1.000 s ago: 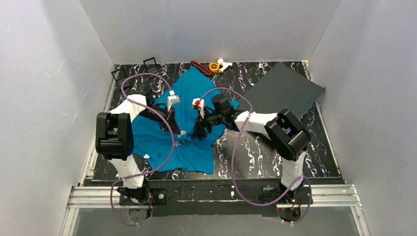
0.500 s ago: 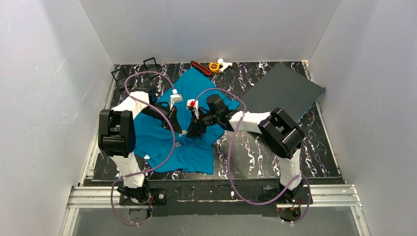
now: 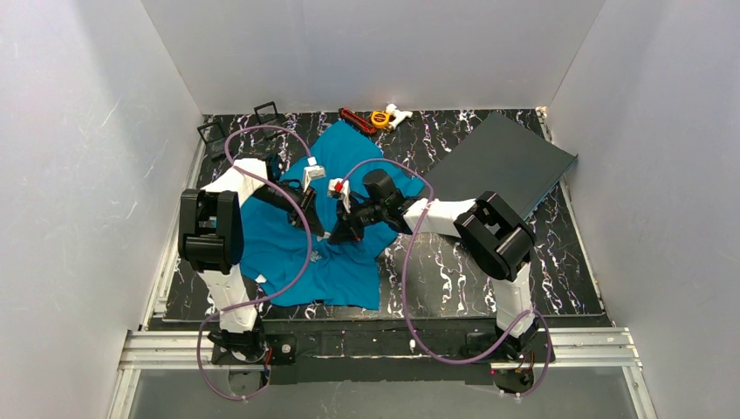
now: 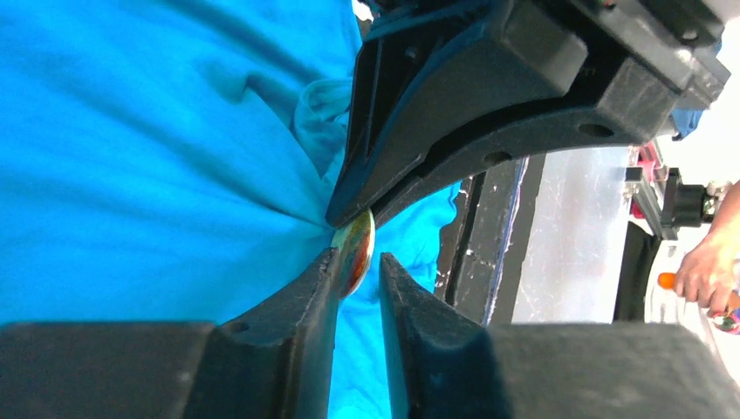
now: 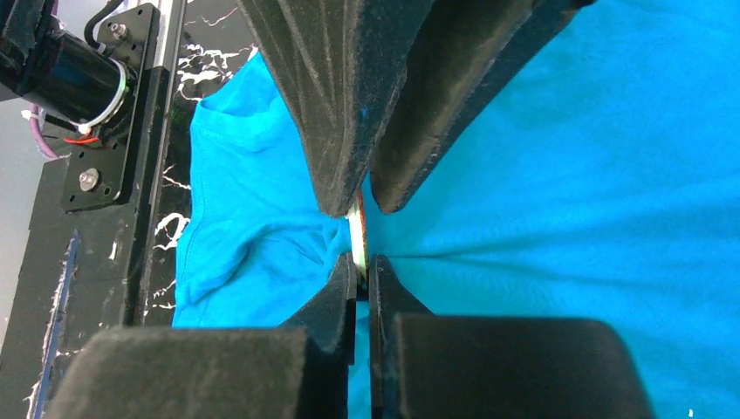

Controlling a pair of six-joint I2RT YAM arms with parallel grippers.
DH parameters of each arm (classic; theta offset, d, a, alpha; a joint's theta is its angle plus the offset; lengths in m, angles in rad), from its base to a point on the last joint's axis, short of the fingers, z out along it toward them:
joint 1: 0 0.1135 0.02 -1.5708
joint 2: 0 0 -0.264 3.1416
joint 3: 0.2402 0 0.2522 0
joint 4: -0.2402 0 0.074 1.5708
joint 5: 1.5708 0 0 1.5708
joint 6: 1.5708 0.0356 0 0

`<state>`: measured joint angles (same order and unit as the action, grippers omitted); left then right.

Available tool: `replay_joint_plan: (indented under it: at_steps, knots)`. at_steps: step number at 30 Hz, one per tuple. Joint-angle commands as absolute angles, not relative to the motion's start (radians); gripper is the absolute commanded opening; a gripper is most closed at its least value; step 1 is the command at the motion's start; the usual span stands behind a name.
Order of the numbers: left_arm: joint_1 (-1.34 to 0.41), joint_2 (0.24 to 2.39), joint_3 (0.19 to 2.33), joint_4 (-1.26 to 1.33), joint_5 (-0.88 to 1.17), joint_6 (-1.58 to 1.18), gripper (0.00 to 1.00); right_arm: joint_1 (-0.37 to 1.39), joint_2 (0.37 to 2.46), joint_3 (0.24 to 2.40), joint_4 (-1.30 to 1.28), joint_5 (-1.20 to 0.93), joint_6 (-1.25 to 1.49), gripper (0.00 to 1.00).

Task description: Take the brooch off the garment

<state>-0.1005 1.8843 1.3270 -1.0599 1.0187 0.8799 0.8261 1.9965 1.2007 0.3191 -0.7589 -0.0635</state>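
Observation:
Next, my left gripper backs off, turns in line and pinches the brooch's free rim (image 4: 351,286) before my right gripper opens, because the brooch lies at a slant across my left gripper's fingers.
The teal-blue garment (image 3: 284,253) lies crumpled on the black marbled table (image 3: 454,262), and both arms meet over its middle. The brooch (image 4: 354,249) is a round disc seen edge-on, with cloth bunched behind it. My right gripper (image 5: 360,262) is shut on the rim of the brooch (image 5: 356,234). In the left wrist view the right gripper (image 4: 352,214) comes down from above. My left gripper (image 4: 356,257) straddles the opposite rim, jaws slightly open: the disc leans on one finger (image 4: 318,284) and a gap shows at the other. From the top view a small white bit of the brooch shows between the tips of the two grippers.
A flat dark grey board (image 3: 506,161) lies at the back right. A red tool (image 3: 356,119) and small orange and white items (image 3: 388,115) sit at the back edge. Two black frames (image 3: 266,112) stand at the back left. White walls enclose the table.
The right gripper has moved left onto the brooch and shut on it. The left gripper, shut earlier, has shifted slightly right and its jaws have parted a little.

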Motion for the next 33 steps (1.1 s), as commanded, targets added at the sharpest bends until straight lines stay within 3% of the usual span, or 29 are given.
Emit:
replay_joint_plan:
  at_steps: [1, 5, 8, 18, 29, 33]
  knots:
    - [-0.099, 1.863, 1.347, -1.069, 1.044, 0.856, 0.32, 0.847, 1.966, 1.176, 0.408, -0.740, -0.064, 0.01]
    - [-0.015, 1.739, 1.228, -0.865, 1.068, 0.760, 0.51, 0.841, 1.935, 1.106, 0.500, -0.708, -0.030, 0.01]
    - [0.057, 1.642, 1.124, -0.653, 1.045, 0.700, 0.54, 0.835, 1.927, 1.056, 0.606, -0.700, 0.041, 0.01]
    - [0.086, 1.512, 0.884, -0.340, 1.097, 0.972, 0.52, 0.822, 1.926, 0.959, 0.879, -0.724, 0.168, 0.01]
    - [0.015, 1.541, 0.903, -0.533, 1.071, 1.257, 0.35, 0.822, 1.944, 0.952, 0.943, -0.719, 0.213, 0.01]
    - [-0.037, 1.493, 0.879, -0.592, 1.049, 1.317, 0.34, 0.822, 1.961, 0.956, 0.968, -0.726, 0.233, 0.01]
